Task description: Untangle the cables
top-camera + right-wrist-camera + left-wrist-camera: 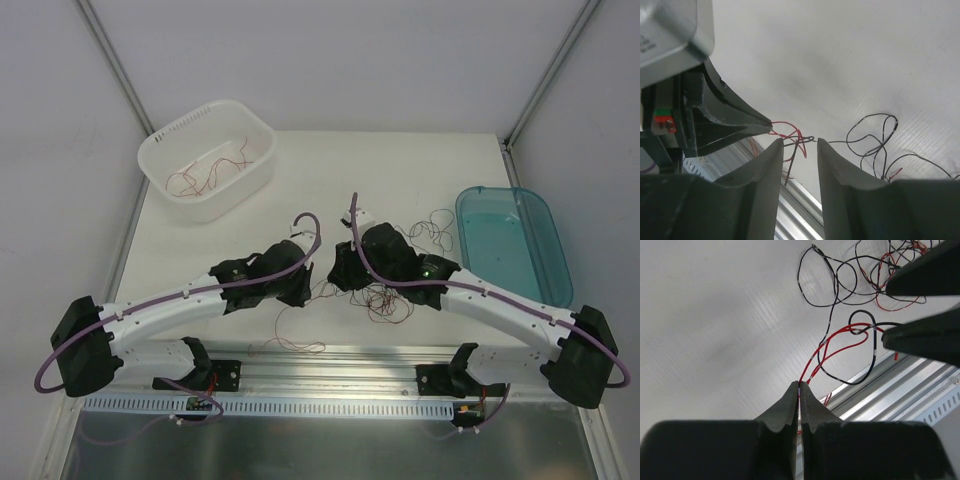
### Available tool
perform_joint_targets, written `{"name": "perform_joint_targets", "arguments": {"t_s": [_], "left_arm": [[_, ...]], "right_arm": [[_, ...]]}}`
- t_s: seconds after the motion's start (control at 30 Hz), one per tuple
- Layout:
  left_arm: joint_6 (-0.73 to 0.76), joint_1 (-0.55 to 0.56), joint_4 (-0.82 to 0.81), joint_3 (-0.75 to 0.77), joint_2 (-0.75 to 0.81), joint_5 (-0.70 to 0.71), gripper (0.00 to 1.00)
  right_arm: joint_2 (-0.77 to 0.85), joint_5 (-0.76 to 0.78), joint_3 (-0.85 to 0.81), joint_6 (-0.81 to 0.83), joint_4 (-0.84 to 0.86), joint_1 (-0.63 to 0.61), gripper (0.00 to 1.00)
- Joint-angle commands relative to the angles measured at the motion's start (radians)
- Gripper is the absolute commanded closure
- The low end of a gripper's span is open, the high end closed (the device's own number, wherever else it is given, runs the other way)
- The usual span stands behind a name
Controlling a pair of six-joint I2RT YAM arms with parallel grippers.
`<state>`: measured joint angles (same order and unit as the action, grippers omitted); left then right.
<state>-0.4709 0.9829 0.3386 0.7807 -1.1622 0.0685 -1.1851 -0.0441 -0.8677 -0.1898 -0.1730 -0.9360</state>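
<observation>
A black loop is wrapped around the red cable that my left gripper holds. So my right gripper should grab the black loop (874,347) and pull it away.
A tangle of thin red and black cables (388,302) lies near the table's front middle, under my right arm. My left gripper (799,385) is shut on a red cable (832,340) that runs from its tips up to a black loop (871,347). In the top view the left gripper (308,292) sits just left of the tangle. My right gripper (798,142) is open, its jaws on either side of a crossing of red and black strands (799,141); it also shows in the top view (338,280). The two grippers' tips are nearly touching.
A white basket (160,150) at the back left holds a few red cables (205,175). A blue tray (545,215) stands at the right. More black cables (432,228) lie behind the right arm. A loose red wire (290,346) lies by the aluminium rail (340,365).
</observation>
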Motion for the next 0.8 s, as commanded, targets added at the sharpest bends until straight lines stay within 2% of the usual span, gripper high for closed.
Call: {"name": "perform_joint_targets", "arguments": {"t_s": [0.0,0.07,0.27,0.43,0.6,0.77], "left_arm": [[-0.064,0.011,-0.003,0.057,-0.01,0.045,1.0],[-0.101,0.011,-0.003,0.068,-0.022,0.047,1.0],[-0.186,0.011,0.0,0.072,-0.065,0.056,1.0],[-0.236,0.011,0.008,0.075,-0.06,0.068,1.0],[-0.247,0.011,0.01,0.08,-0.045,0.074,1.0],[-0.256,0.011,0.01,0.071,-0.034,0.073,1.0]], "right_arm": [[0.03,0.139,-0.076,0.001,-0.083,-0.055,0.62],[0.063,0.199,-0.083,-0.019,-0.105,-0.096,0.58],[0.125,0.44,-0.042,-0.157,-0.08,-0.217,0.57],[0.093,0.562,-0.031,-0.229,-0.036,-0.306,0.63],[0.012,0.585,-0.039,-0.342,-0.057,-0.317,0.67],[-0.06,0.592,-0.05,-0.347,-0.028,-0.314,0.69]]}}
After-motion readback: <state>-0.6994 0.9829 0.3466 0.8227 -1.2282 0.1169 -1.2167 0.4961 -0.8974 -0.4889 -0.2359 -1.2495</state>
